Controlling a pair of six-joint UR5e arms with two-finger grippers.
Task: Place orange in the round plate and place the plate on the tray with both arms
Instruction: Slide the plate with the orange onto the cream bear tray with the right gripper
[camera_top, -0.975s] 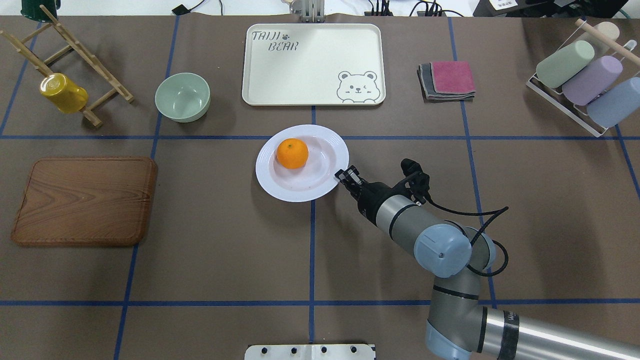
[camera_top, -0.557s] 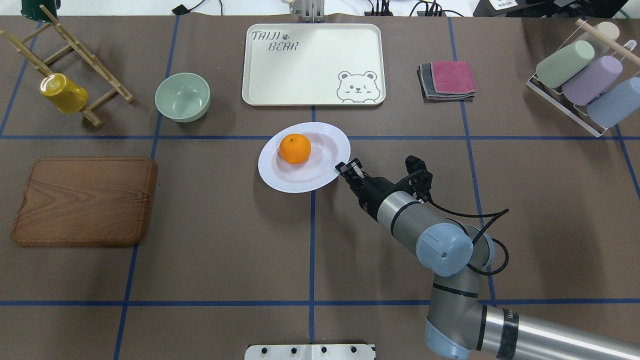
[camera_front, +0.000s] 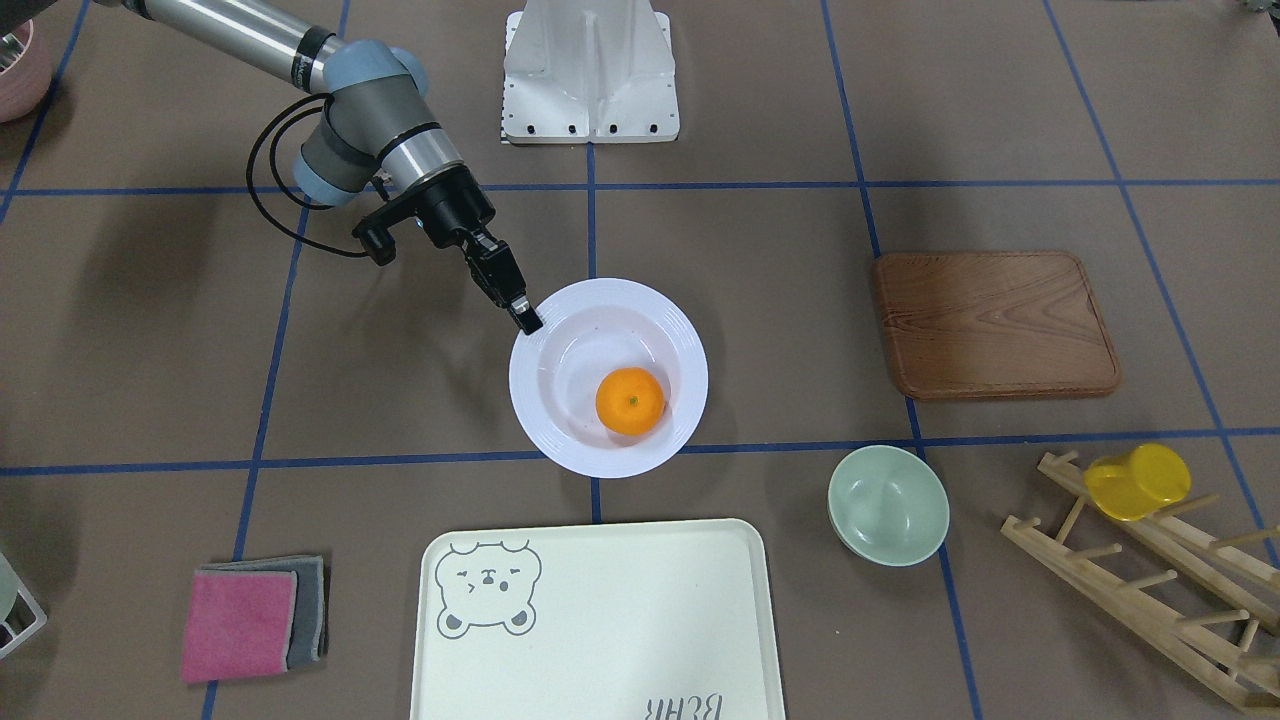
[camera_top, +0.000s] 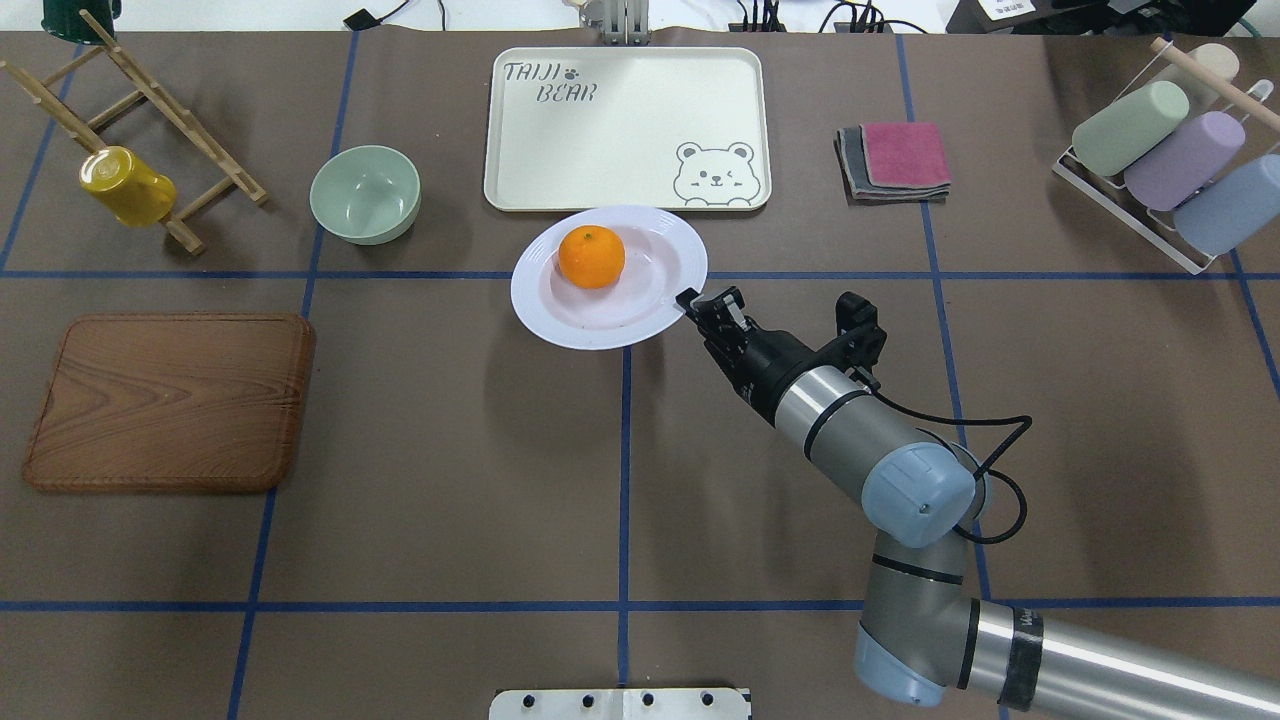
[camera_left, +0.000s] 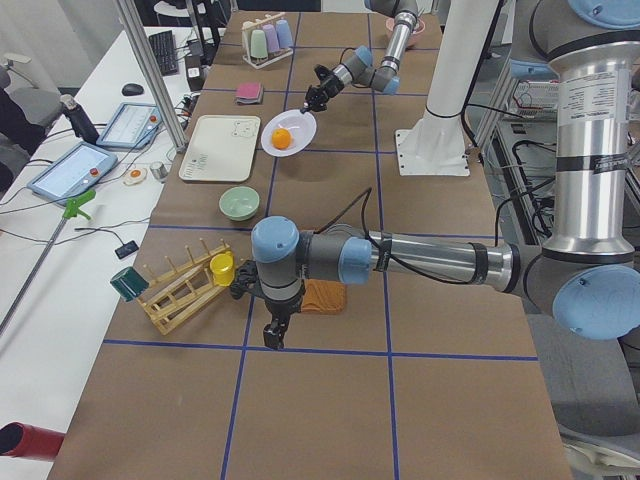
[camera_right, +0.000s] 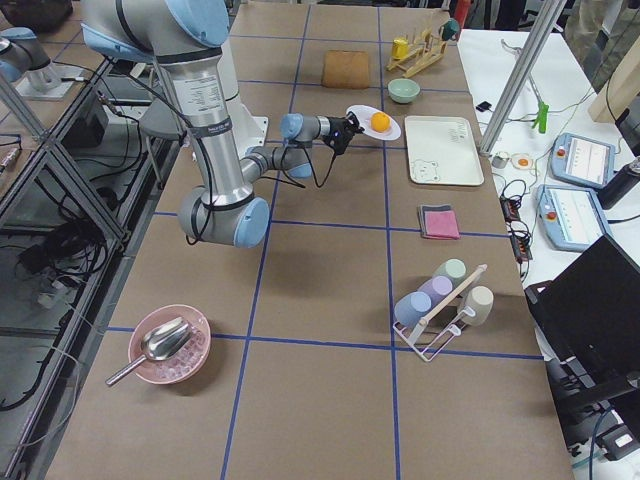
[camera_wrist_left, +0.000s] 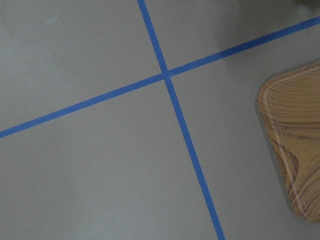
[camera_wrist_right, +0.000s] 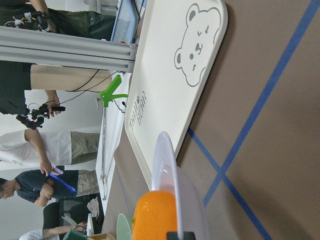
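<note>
The robot's right gripper will set the white round plate, now held tilted off the table, down in the middle of the cream tray (camera_front: 600, 626) (camera_wrist_right: 166, 89), next to the bear face.
The orange (camera_top: 591, 256) lies in the white round plate (camera_top: 560, 325). My right gripper (camera_top: 690, 302) is shut on the plate's near right rim and holds it off the table, slightly tilted. In the overhead view the plate's far edge just meets the near edge of the cream bear tray (camera_top: 620, 130). In the front-facing view the same gripper (camera_front: 528, 322) pinches the plate rim (camera_front: 600, 300), and the tray (camera_front: 620, 620) lies a short gap beyond. My left gripper (camera_left: 274, 335) hangs high above the table beside the wooden board, seen only from the left side; I cannot tell its state.
A pale green bowl (camera_top: 365, 193) sits left of the tray and folded cloths (camera_top: 895, 160) right of it. The wooden board (camera_top: 170, 400) lies at the left, a yellow cup (camera_top: 128, 185) on a wooden rack behind it. A cup rack (camera_top: 1165, 160) stands far right.
My right gripper has lifted the plate with the orange and carried it away from the robot, up to the tray's near edge.
</note>
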